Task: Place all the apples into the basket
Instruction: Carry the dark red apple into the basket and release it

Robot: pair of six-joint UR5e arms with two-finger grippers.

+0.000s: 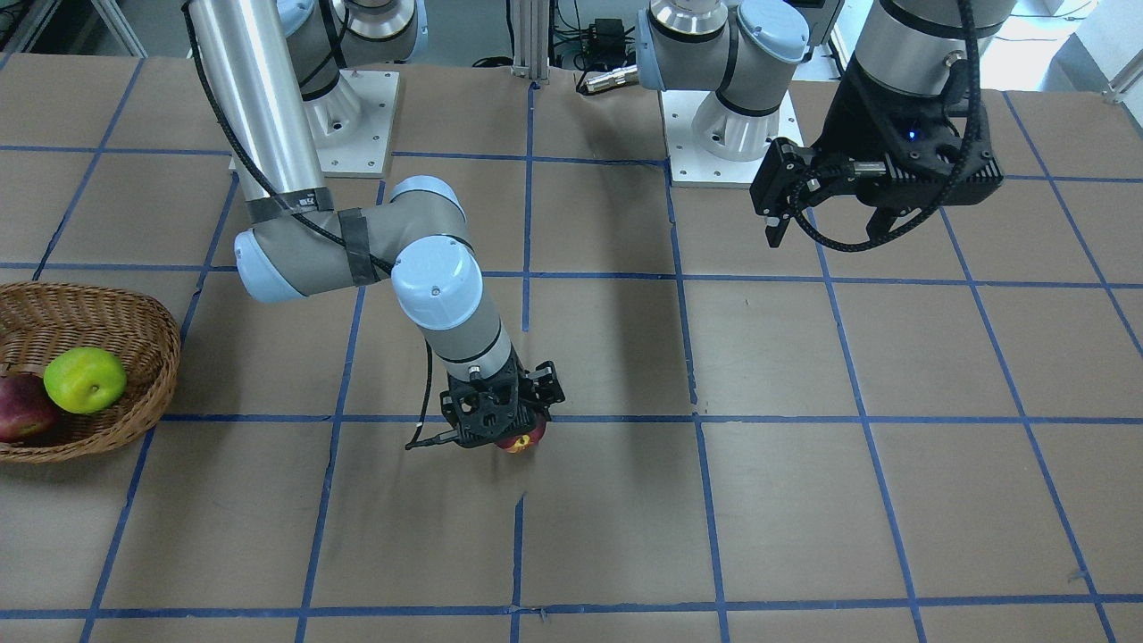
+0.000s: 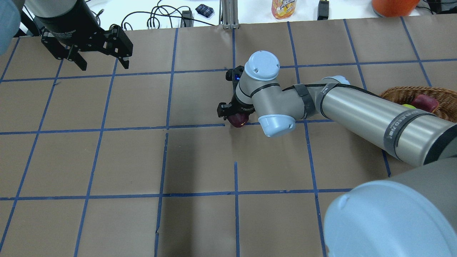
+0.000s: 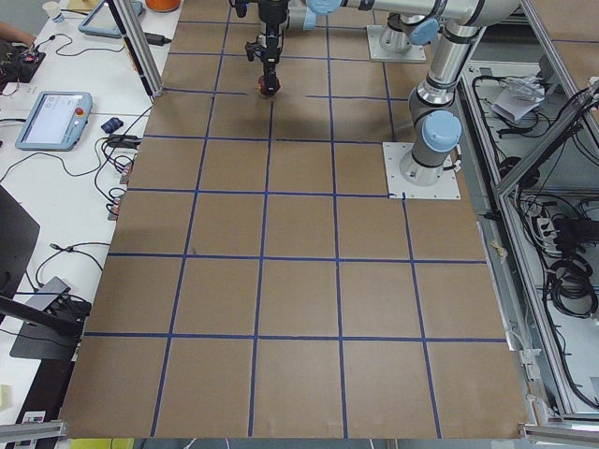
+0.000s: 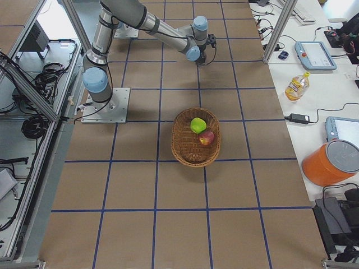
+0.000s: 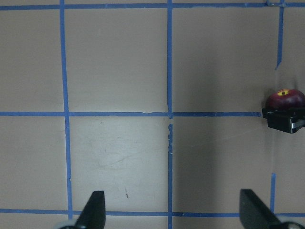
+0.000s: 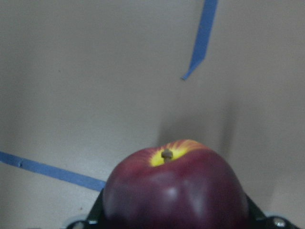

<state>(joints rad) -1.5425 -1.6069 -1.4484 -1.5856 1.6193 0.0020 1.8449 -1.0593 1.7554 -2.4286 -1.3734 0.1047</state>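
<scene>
The robot's right gripper will release the dark maroon apple in the wicker basket [image 1: 16, 354], against the side of the red apple nearest the robot's base. The maroon apple is now at the table's middle.
My right gripper [image 1: 511, 435] reaches to the table's middle and is shut on the dark maroon apple with a yellow patch [image 6: 174, 191], at or just above the brown surface; the apple also shows in the overhead view [image 2: 238, 120] and the left wrist view [image 5: 285, 99]. The wicker basket [image 1: 98, 308] stands at the table's end on my right and holds the lime green apple [image 1: 85, 379] and the red apple [image 1: 22, 406]. My left gripper [image 1: 826, 232] hangs open and empty high over the table's other side; its fingertips [image 5: 95, 210] show spread wide apart.
Both arm base plates [image 1: 714, 134] sit at the robot's edge. My right arm's long forearm [image 2: 375, 117] stretches over the basket's side. A bottle [image 4: 295, 85], a tablet [image 4: 315, 54] and an orange bucket [image 4: 331, 162] stand beyond the table's far edge.
</scene>
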